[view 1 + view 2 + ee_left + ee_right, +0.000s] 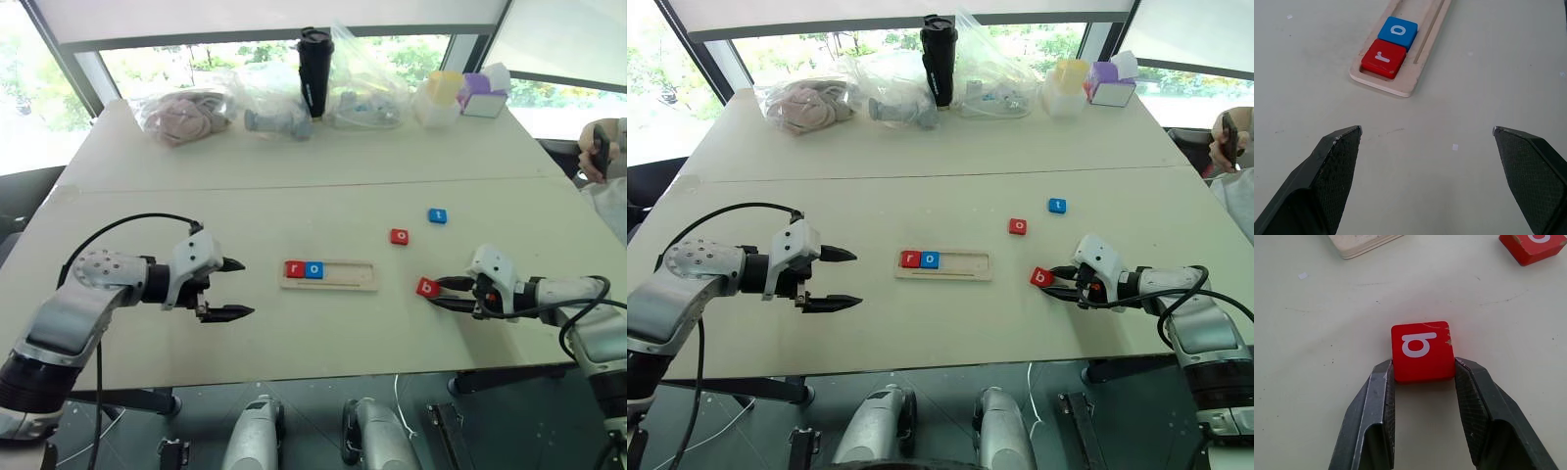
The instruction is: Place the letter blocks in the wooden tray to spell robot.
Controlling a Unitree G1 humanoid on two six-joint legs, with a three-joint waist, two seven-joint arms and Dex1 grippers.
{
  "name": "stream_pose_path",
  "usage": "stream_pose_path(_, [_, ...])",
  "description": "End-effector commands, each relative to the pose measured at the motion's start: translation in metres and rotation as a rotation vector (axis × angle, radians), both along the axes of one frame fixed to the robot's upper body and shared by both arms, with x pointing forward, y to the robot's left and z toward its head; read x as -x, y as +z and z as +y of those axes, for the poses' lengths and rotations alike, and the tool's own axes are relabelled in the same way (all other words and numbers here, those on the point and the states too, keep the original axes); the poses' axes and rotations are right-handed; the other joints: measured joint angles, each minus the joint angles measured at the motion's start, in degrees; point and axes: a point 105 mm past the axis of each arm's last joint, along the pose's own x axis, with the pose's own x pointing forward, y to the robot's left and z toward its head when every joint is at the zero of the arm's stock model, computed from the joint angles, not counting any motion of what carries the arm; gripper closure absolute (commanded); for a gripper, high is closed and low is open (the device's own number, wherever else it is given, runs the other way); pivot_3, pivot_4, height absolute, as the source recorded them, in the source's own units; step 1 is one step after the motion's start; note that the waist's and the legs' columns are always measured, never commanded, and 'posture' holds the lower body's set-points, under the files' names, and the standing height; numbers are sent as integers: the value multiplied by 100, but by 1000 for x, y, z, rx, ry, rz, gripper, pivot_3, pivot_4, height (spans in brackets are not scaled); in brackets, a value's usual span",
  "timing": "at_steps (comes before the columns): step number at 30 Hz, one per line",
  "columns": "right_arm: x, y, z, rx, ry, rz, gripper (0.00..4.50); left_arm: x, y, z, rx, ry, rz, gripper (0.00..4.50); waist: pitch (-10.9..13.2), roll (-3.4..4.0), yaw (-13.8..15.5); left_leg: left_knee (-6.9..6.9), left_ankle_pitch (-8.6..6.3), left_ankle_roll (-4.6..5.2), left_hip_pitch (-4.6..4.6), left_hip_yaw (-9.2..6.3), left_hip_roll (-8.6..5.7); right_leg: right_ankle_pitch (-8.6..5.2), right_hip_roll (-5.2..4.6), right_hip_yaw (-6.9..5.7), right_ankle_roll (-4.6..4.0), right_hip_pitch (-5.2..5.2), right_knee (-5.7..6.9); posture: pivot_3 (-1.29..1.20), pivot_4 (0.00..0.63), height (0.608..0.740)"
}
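Observation:
I need to use my right gripper to set the red "b" block down and let it go in the wooden tray (332, 271), against the blue "o" block.
The wooden tray (328, 275) lies mid-table with a red "r" block (294, 269) and a blue "o" block (313, 269) at its left end. My right gripper (438, 294) is shut on the red "b" block (1422, 351), which rests on the table right of the tray. A red "o" block (400, 236) and a blue "t" block (437, 215) lie farther back. My left gripper (238, 288) hovers open left of the tray, nothing between its fingers (1334, 166).
Along the table's far edge stand plastic bags (186, 113), a black tumbler (315, 71), a yellow-lidded container (440, 98) and a purple tissue box (484, 95). A person's hand (600, 149) shows at the right edge.

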Motion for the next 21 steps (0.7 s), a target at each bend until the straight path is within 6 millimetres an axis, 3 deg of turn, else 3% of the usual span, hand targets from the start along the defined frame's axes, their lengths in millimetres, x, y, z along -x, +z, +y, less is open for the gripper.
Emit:
stream_pose_path(1, [-6,28,13,-38,29,-74,3339,1,4,-1,-2,-15,-23,0,0,0,-2,1,0,0,0,0,0,0,0,0,0,0,2,0,150,740])
stream_pose_path(3, [-7,39,25,-49,62,-91,3339,1,4,-1,-3,-15,-22,0,1,2,-13,2,0,0,0,0,0,0,0,0,-1,-3,5,0,150,740])
stream_pose_path(8, [-12,60,78,-71,230,-128,3339,0,5,-4,1,-25,-24,0,1,2,-15,4,0,0,3,-1,4,0,3,2,-2,-12,26,0,150,740])
stream_pose_path(14, [-24,58,121,-57,360,-129,3339,1,7,-7,7,-26,-30,0,1,2,2,9,1,0,-2,-2,1,-1,-1,2,-3,-12,29,0,150,740])
stream_pose_path(21, [-41,40,143,25,438,-98,3339,2,3,-11,24,0,-44,0,1,2,-9,14,1,0,2,8,0,2,-2,7,-4,-14,39,0,150,740])
